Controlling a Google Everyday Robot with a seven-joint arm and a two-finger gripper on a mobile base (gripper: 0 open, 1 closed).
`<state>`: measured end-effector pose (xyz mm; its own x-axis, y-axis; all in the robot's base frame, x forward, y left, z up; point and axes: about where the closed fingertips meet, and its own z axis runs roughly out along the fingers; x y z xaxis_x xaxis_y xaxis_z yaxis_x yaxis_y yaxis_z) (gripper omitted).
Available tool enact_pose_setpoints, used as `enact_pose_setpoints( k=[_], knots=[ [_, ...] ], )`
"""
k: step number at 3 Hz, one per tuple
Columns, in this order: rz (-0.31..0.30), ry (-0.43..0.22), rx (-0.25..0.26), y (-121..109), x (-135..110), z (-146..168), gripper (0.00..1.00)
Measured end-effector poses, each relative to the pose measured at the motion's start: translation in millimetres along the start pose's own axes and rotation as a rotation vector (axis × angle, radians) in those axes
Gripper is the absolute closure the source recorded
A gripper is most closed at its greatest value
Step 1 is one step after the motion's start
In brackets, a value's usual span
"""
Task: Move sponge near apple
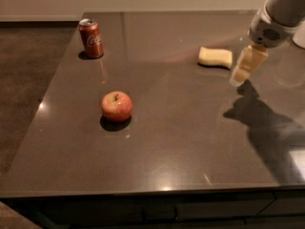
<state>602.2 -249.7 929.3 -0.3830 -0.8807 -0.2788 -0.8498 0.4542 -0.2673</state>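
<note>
Next, the gripper closes on the end of the pale yellow sponge [227, 58] that lies farthest from the red soda can.
The pale yellow sponge [215, 57] lies flat on the dark tabletop at the back right. The red apple [116, 106] stands at the left of the middle, well apart from the sponge. My gripper [247, 66] hangs from the white arm at the upper right, just to the right of the sponge and above the table, holding nothing that I can see.
A red soda can [91, 37] stands upright near the table's back left corner. The table's left edge [45, 99] drops to a dark floor. The front edge [143, 191] runs along the bottom.
</note>
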Motion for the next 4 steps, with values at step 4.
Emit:
enact_pose_setpoints(
  k=[4],
  knots=[
    [0.403,-0.065,-0.039,-97,7,112,0.0]
  ],
)
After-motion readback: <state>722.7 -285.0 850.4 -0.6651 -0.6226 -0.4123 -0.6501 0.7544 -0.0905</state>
